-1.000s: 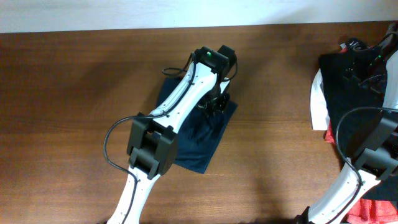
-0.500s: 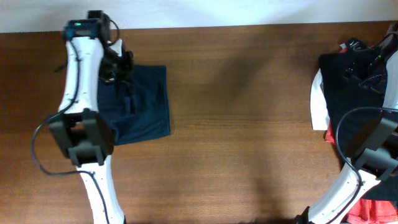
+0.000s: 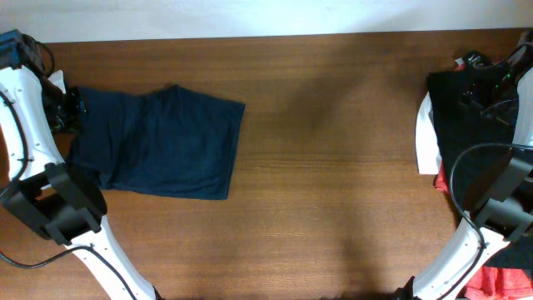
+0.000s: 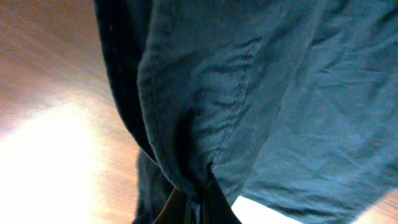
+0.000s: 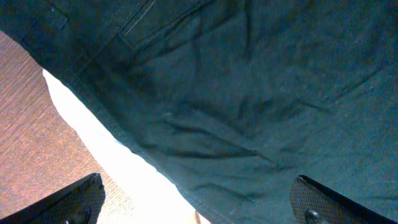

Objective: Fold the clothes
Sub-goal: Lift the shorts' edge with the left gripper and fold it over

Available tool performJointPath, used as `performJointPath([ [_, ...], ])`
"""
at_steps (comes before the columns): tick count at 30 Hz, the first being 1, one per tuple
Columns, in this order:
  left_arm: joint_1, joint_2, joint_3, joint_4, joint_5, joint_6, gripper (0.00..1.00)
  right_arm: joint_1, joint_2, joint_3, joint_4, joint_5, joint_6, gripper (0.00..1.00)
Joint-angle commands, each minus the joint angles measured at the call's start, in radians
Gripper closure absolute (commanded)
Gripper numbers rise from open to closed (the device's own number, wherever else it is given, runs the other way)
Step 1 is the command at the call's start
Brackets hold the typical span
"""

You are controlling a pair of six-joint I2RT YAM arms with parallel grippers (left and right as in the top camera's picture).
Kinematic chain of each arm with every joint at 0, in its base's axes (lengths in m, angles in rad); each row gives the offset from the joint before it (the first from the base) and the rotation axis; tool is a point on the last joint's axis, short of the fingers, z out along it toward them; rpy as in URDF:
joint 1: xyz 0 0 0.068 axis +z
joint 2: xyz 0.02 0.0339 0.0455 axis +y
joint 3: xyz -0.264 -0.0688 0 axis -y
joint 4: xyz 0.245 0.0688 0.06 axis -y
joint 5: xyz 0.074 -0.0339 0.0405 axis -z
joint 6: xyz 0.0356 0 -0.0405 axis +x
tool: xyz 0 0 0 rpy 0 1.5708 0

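Next, my left gripper lets go of the fold of navy fabric just inside the navy garment's edge [image 3: 222,152] that faces the clothes pile.
The dark navy-blue garment [image 3: 158,142] lies spread on the table at the far left. My left gripper [image 3: 68,111] is at its left edge, shut on a pinched fold of the navy cloth [image 4: 205,124]; its fingertips [image 4: 214,205] meet at the bottom of the left wrist view. A pile of black [image 3: 475,117], white [image 3: 425,137] and red-orange [image 3: 500,282] clothes lies at the right edge. My right gripper [image 3: 483,96] hovers over the black garment [image 5: 249,93], its jaws wide apart and empty; the white piece [image 5: 118,162] shows under it.
The brown wooden table [image 3: 333,167] runs between the navy garment and the pile. A pale wall strip [image 3: 250,17] borders the table's far edge.
My left gripper has dragged the navy garment from the table's middle to the far left, and the cloth has spread out wider. The right arm has not moved.
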Motion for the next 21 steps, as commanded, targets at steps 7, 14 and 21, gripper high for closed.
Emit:
performJointPath([
  [7, -0.004, -0.051, 0.018, -0.073, -0.484, -0.254, 0.99, -0.001, -0.019, 0.012, -0.001, 0.005, -0.003, 0.01],
  [14, -0.033, -0.111, 0.009, -0.077, -0.037, -0.113, 0.99, -0.001, -0.019, 0.012, -0.001, 0.005, -0.003, 0.01],
  [21, -0.374, -0.11, -0.167, -0.034, -0.017, -0.094, 0.99, -0.001, -0.019, 0.012, -0.001, 0.005, -0.003, 0.01],
])
